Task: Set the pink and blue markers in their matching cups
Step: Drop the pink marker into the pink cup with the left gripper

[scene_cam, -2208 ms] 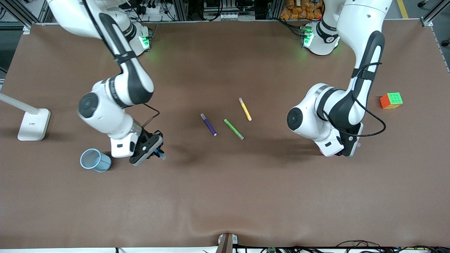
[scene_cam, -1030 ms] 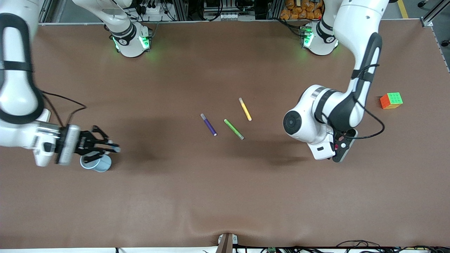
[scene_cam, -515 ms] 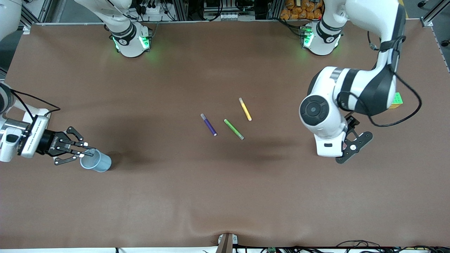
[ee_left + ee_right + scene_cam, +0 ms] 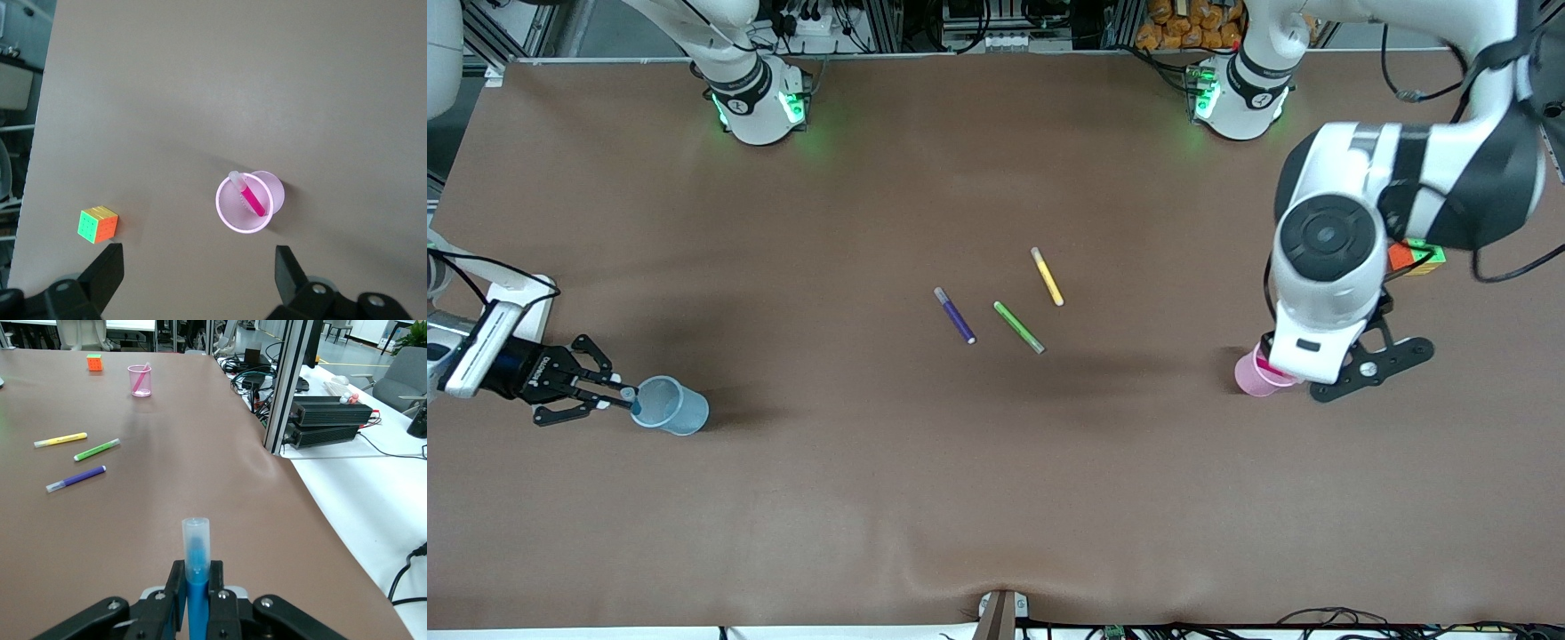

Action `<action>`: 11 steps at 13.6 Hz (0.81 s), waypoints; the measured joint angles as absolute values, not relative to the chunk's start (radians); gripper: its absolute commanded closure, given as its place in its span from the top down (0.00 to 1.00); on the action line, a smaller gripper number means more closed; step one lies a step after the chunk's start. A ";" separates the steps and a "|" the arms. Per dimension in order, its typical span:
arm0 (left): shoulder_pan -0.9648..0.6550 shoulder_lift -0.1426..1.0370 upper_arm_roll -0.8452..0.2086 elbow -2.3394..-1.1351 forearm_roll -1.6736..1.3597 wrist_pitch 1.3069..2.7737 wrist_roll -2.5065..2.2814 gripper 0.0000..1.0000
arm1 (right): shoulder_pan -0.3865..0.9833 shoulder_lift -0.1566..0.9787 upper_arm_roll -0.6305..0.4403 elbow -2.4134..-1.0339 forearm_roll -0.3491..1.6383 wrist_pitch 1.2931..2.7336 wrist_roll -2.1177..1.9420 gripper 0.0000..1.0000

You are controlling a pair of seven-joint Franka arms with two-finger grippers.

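Observation:
The robot's right gripper will release the blue marker inside the pale blue cup (image 4: 669, 405) at its fingertips.
My right gripper (image 4: 621, 396) is shut on the blue marker (image 4: 632, 401), level with the table, with the marker's end at the rim of the pale blue cup (image 4: 672, 407). In the right wrist view the blue marker (image 4: 196, 557) sticks out between the shut fingers (image 4: 175, 587); the blue cup is out of that view. The pink marker (image 4: 251, 199) leans inside the pink cup (image 4: 245, 212). My left gripper (image 4: 198, 279) is open and empty, above the table beside that cup. In the front view the left gripper (image 4: 1369, 363) is over the table beside the pink cup (image 4: 1257, 375).
Purple (image 4: 955, 316), green (image 4: 1019, 327) and yellow (image 4: 1047, 276) pens lie at mid-table. A colour cube (image 4: 97, 224) sits near the left arm's end, partly hidden by that arm in the front view. A white lamp base (image 4: 527, 289) stands near my right gripper.
My right gripper carried the blue marker to the blue cup, turned level and drew back toward the table's end. My left arm rose and swung away, uncovering the pink cup.

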State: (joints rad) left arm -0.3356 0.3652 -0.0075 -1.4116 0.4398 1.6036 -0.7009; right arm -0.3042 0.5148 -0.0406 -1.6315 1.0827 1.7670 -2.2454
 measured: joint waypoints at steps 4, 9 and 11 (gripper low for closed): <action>-0.315 0.332 -0.008 -1.396 0.378 1.606 -0.661 1.00 | -0.313 0.550 -0.040 -1.628 1.083 1.751 -2.281 0.00; -0.264 0.323 -0.006 -1.352 0.314 1.608 -0.427 1.00 | -0.313 0.567 -0.035 -1.599 1.049 1.730 -2.283 0.00; -0.223 0.298 -0.004 -1.350 0.241 1.608 -0.345 1.00 | -0.313 0.576 -0.035 -1.588 1.033 1.720 -2.283 0.00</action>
State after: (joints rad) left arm -0.2231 0.2977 -0.0037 -1.3496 0.2411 1.6076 -0.3451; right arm -0.3125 0.5762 -0.0348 -1.5877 1.0331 1.7202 -2.2827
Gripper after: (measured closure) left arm 0.000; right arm 0.833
